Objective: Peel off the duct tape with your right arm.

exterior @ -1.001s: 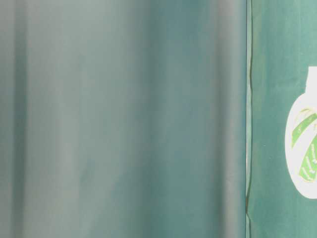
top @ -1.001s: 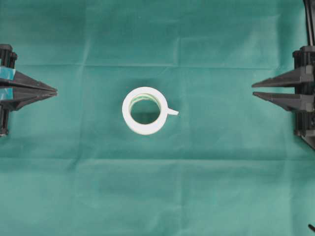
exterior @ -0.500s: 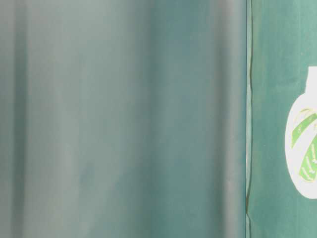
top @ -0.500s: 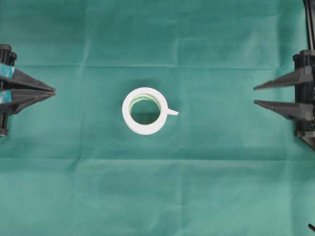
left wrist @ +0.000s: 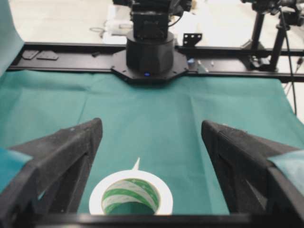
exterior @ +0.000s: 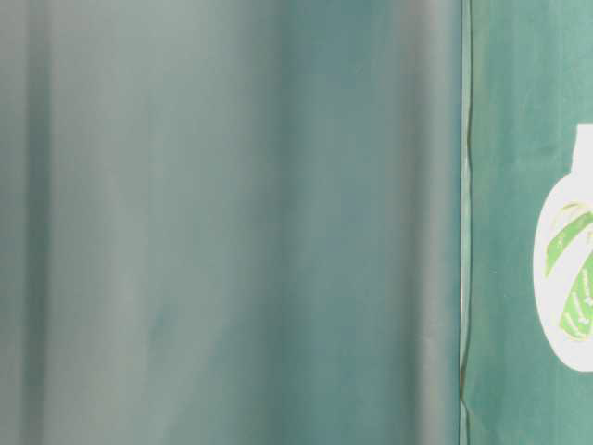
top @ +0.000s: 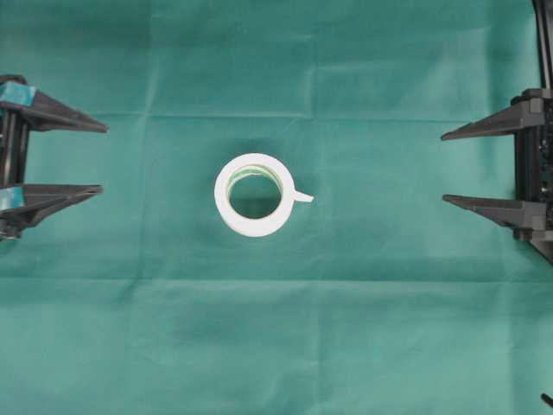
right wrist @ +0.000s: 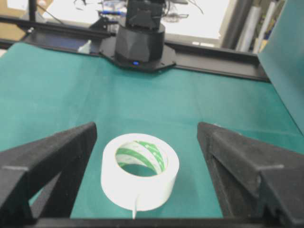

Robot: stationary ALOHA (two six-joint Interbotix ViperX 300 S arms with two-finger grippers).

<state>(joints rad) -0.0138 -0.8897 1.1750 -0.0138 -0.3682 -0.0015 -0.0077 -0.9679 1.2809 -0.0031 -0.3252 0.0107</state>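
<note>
My left gripper should close on the near side of the duct tape (top: 254, 227) (left wrist: 166, 199), a quarter turn away from its tab, with one finger inside its hole.
The duct tape (top: 251, 226), a white roll with a green-striped core, lies flat in the middle of the green cloth, its short tab (top: 302, 197) pointing right. My left gripper (top: 104, 158), with teal-patched fingers, stands wide open at the left edge, well apart from the roll. At the right edge the right arm's gripper (top: 443, 168) is also wide open, its plain black fingers aimed at the tab side. The roll (left wrist: 99, 197) sits low between the open left gripper (left wrist: 151, 123). From the right wrist the roll (right wrist: 137, 187) lies between the open gripper (right wrist: 147, 126), untouched.
Green cloth (top: 276, 328) covers the table. The opposite arm's black base (left wrist: 149, 57) and a black frame rail (left wrist: 228, 66) bound the far side in the left wrist view. The table-level view is mostly blurred cloth (exterior: 232, 222), with the roll (exterior: 565, 278) at its right edge.
Both grippers have spread from shut to wide open, staying in place. The tape roll has not moved.
</note>
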